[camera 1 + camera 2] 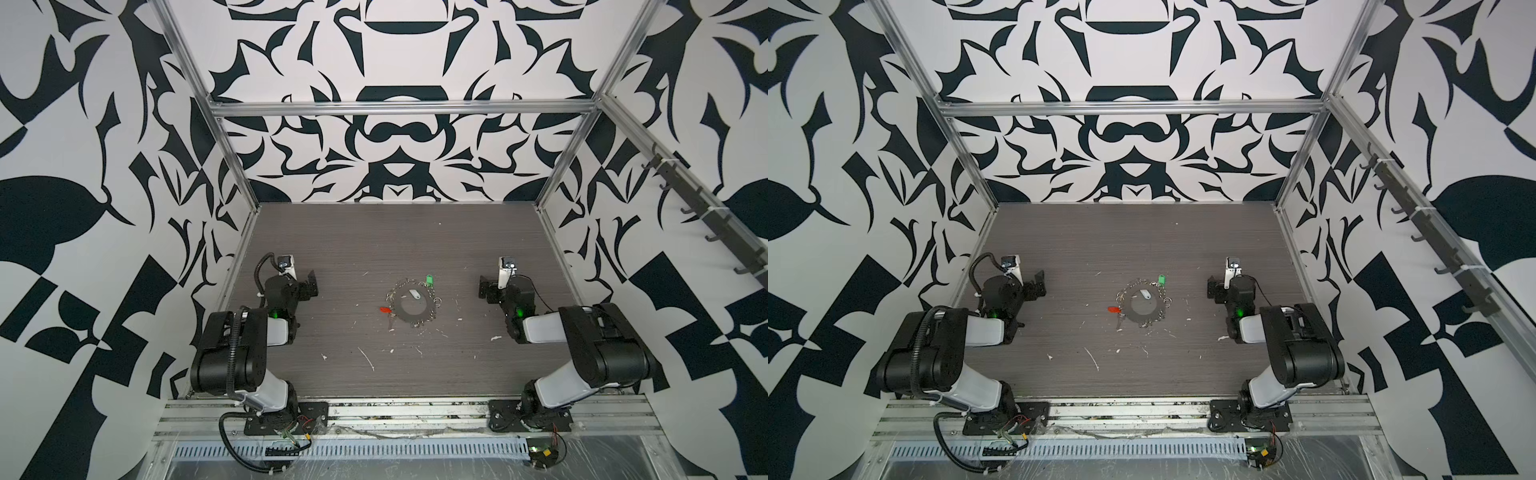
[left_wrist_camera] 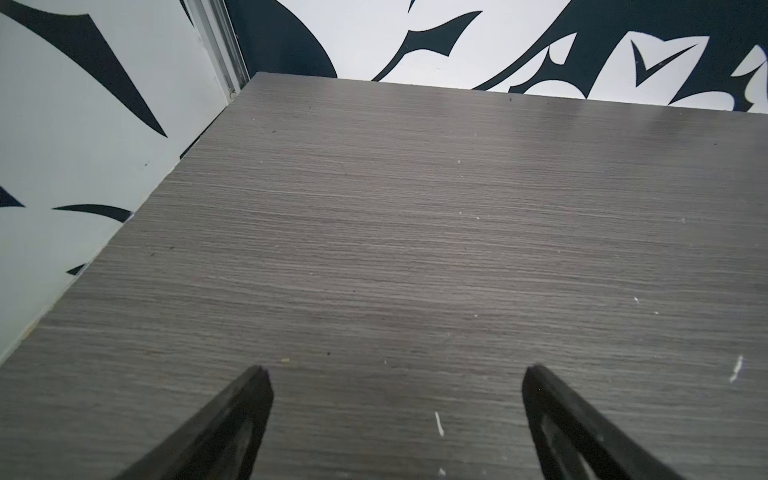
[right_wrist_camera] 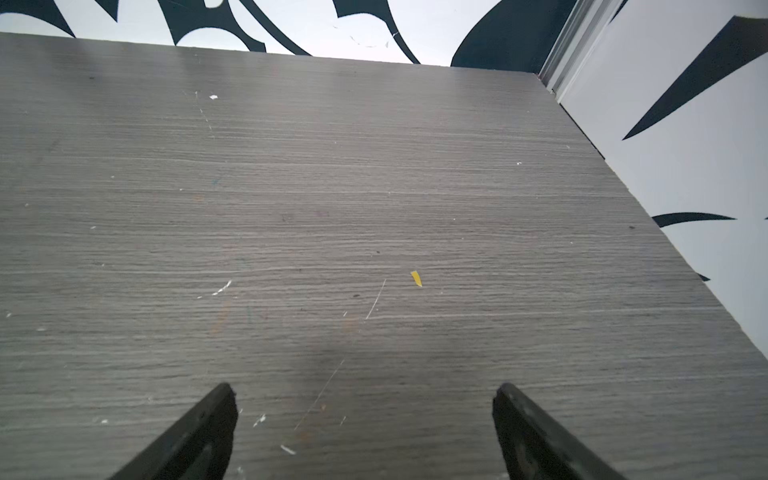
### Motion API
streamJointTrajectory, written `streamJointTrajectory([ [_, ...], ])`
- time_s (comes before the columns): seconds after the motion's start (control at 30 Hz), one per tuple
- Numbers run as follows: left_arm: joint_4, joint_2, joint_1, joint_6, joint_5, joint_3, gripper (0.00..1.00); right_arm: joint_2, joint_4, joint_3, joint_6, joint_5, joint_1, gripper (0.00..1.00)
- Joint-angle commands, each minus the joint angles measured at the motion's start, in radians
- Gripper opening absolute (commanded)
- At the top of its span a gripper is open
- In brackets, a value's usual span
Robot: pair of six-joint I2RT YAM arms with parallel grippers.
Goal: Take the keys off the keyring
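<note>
My right gripper needs to grip the near edge of the keyring (image 1: 419,324), at the small wire loops facing the metal rail.
The keyring (image 1: 400,306) (image 1: 1133,311) lies flat in the middle of the table, a grey disc with small wire loops round its rim. A green tag (image 1: 428,280) (image 1: 1161,279) sits at its far right edge. A red-orange tag (image 1: 385,310) (image 1: 1113,310) lies at its left, with a small silvery key (image 1: 390,322) just below. A white tag (image 1: 413,294) lies in the disc's open middle. My left gripper (image 1: 309,284) (image 2: 395,374) hangs open far to the left. My right gripper (image 1: 484,289) (image 3: 363,390) hangs open far to the right. Neither wrist view shows the keys or the keyring.
White scraps (image 1: 368,359) are scattered over the grey wood-grain table (image 1: 374,241). A yellow chip (image 3: 416,277) lies ahead of the right gripper. Patterned walls and aluminium posts (image 1: 232,158) close in the sides and back. A metal rail (image 1: 407,409) runs along the front.
</note>
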Motion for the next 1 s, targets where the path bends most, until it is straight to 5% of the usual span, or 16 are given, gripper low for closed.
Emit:
streamJointTrajectory([
  [0.0,0.04,0.011,0.004,-0.016,0.004,0.018,0.99,-0.007,0.035,0.024,-0.009,-0.005,0.006,0.99],
  [0.97,0.035,0.01,0.005,-0.015,0.004,0.022,1.0,-0.007,0.032,0.026,0.003,0.026,0.004,0.99],
])
